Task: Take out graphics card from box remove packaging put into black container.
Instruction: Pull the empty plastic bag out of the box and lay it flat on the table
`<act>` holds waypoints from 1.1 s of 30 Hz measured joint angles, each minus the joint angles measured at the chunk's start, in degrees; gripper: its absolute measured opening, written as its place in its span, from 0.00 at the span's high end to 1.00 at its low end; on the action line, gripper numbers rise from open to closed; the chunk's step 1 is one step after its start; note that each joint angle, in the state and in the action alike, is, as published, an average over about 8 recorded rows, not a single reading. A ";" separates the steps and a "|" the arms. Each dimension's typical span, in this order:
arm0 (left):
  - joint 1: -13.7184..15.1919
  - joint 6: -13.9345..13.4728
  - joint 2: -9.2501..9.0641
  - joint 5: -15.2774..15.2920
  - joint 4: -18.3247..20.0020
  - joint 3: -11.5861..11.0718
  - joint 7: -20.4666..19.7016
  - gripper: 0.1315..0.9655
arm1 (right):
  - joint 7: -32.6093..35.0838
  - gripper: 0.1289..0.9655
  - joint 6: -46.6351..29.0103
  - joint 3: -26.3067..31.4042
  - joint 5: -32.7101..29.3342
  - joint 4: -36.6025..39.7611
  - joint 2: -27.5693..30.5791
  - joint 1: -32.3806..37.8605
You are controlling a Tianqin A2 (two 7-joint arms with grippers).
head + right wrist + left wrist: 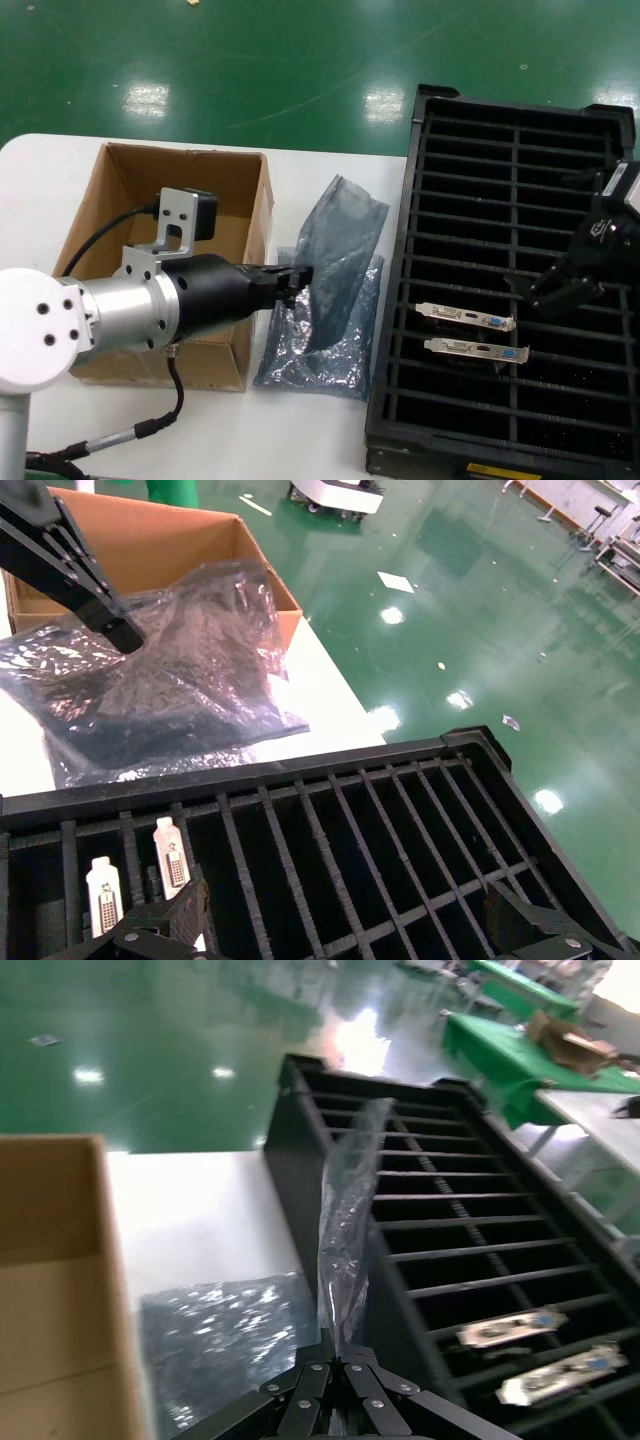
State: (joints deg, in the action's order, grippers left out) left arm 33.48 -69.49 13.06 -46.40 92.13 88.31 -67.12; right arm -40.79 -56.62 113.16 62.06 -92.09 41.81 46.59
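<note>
Next, my left gripper puts down the raised packaging bag on the flat bag (360, 306) (292, 1324), along its edge next to the black container.
My left gripper (297, 280) is shut on the lower edge of a crinkly grey packaging bag (343, 250), holding it raised between the box (120, 190) and the black container (392, 400). In the left wrist view the bag (346, 1210) rises straight from the closed fingertips (338, 1352). A second bag (320, 350) lies flat on the table beneath it. Two graphics cards (465, 317) (476, 349) sit in the container's slots, silver brackets showing. My right gripper (562, 285) hovers open over the container, near those cards (103, 895), holding nothing.
The brown cardboard box (50, 1290) stands on the white table (30, 190) at the left, partly hidden by my left arm. The black container's tall rim (250, 780) runs close beside the bags. Green floor lies beyond the table.
</note>
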 joint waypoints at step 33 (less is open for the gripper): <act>4.57 6.04 0.71 4.11 -3.75 2.82 -5.60 0.73 | 0.00 0.00 0.00 0.00 0.00 0.00 0.00 0.00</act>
State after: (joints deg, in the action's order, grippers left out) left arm 38.05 -63.45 13.77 -42.28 88.38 91.13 -72.71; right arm -40.79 -56.62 113.16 62.06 -92.09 41.81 46.59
